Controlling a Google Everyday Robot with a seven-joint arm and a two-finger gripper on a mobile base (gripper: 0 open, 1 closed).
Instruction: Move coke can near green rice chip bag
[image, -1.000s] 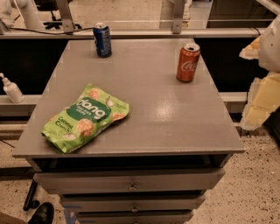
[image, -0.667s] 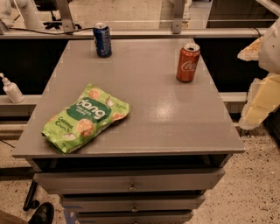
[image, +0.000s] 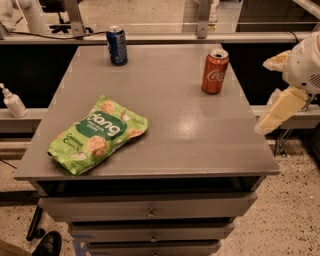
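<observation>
I should close my gripper around the middle (image: 215, 74) of the red coke can, because the can should go near the green rice chip bag.
The red coke can (image: 215, 71) stands upright near the table's far right edge. The green rice chip bag (image: 97, 134) lies flat at the front left of the grey table (image: 190, 140), well apart from the can. My gripper (image: 262, 97) hangs off the table's right side, level with its right edge and to the right and a little nearer than the can. Its two cream fingers (image: 281, 109) are spread apart and hold nothing.
A dark blue can (image: 117, 45) stands upright at the table's far left. A white pump bottle (image: 12, 101) sits on a ledge left of the table. Drawers (image: 150, 207) run below the tabletop. A rail crosses behind the table.
My gripper has shifted slightly left, toward the table's right edge. The cans and the bag have not moved.
</observation>
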